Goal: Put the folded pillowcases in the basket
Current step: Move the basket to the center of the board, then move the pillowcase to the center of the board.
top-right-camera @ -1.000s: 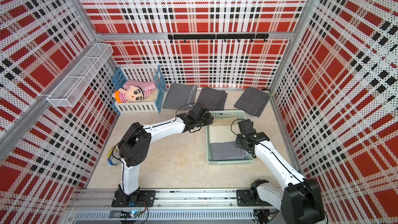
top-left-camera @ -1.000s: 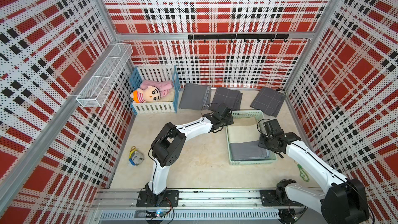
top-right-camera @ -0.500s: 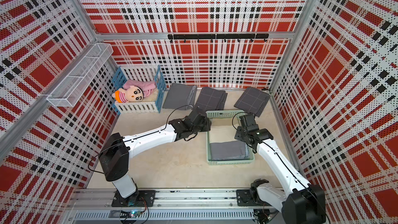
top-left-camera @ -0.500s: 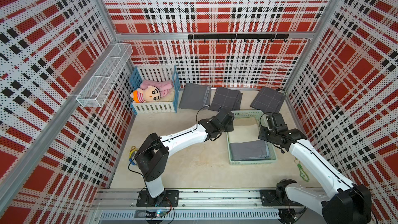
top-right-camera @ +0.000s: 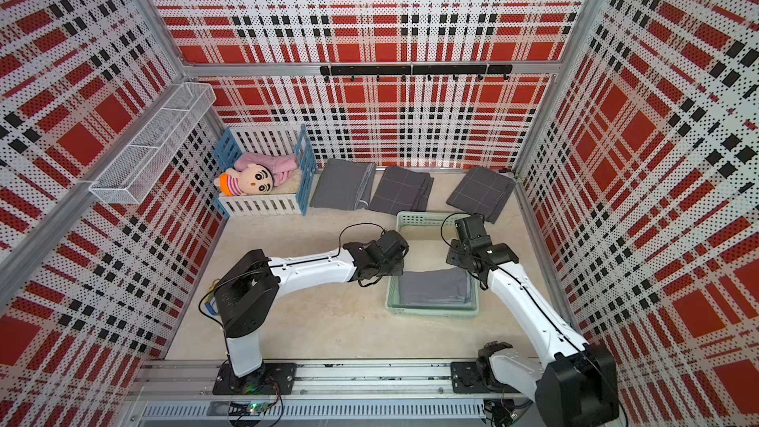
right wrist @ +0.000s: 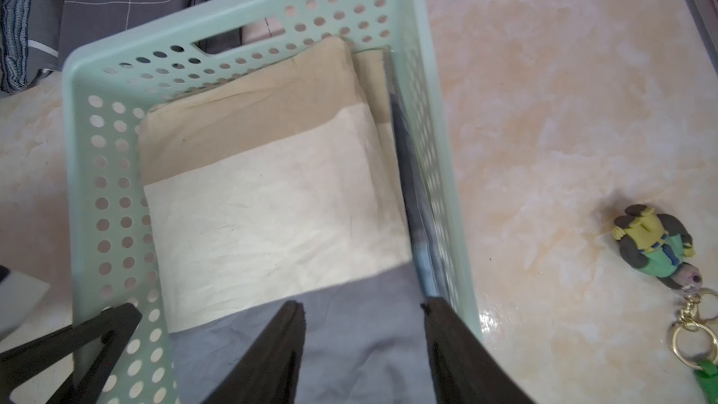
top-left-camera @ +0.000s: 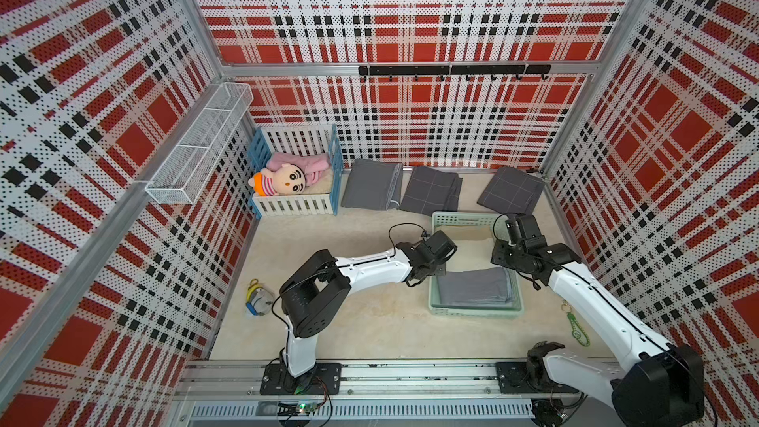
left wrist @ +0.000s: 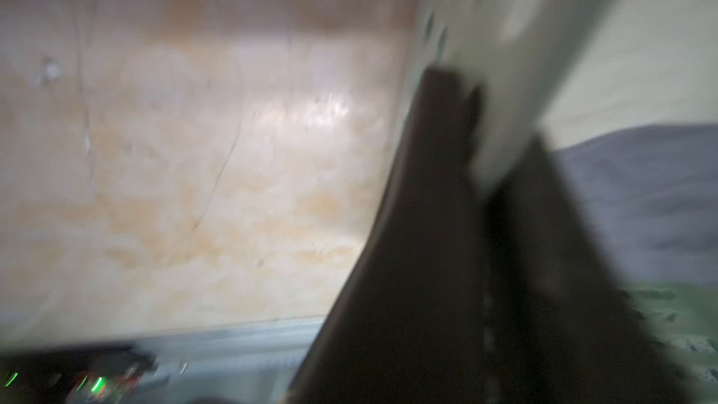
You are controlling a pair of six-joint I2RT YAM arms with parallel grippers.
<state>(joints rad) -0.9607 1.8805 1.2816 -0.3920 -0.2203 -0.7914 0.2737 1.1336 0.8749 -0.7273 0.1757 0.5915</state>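
Observation:
The pale mint-green basket, which still stands on the table, will be let go by my left gripper on the table (left wrist: 291, 120), in front of the grey cloths that are nearest the crib.
The pale mint-green basket (top-left-camera: 476, 315) (top-right-camera: 431, 313) stands right of centre on the table. A folded grey pillowcase (top-left-camera: 474, 287) (top-right-camera: 435, 287) (right wrist: 349, 347) lies in its near half, on a cream cloth (right wrist: 264, 207). My left gripper (top-left-camera: 440, 269) (top-right-camera: 397, 269) is at the basket's left wall. In the blurred left wrist view its dark fingers (left wrist: 427, 188) stand on either side of that wall (left wrist: 501, 118), shut on it. My right gripper (top-left-camera: 504, 261) (top-right-camera: 456, 260) (right wrist: 363, 305) hangs open just over the pillowcase by the right wall, holding nothing.
Three folded grey cloths (top-left-camera: 371, 191) (top-left-camera: 431, 195) (top-left-camera: 511, 191) lie along the back wall. A white-and-blue toy crib (top-left-camera: 295, 203) holds a doll at back left, under a wire rack (top-left-camera: 197, 145). Keychain toys (top-left-camera: 258, 301) (top-left-camera: 577, 330) (right wrist: 656, 250) lie on the table.
My left gripper slid nearer along the basket's left wall and closed on it. The right gripper rose a little and stays open above the pillowcase.

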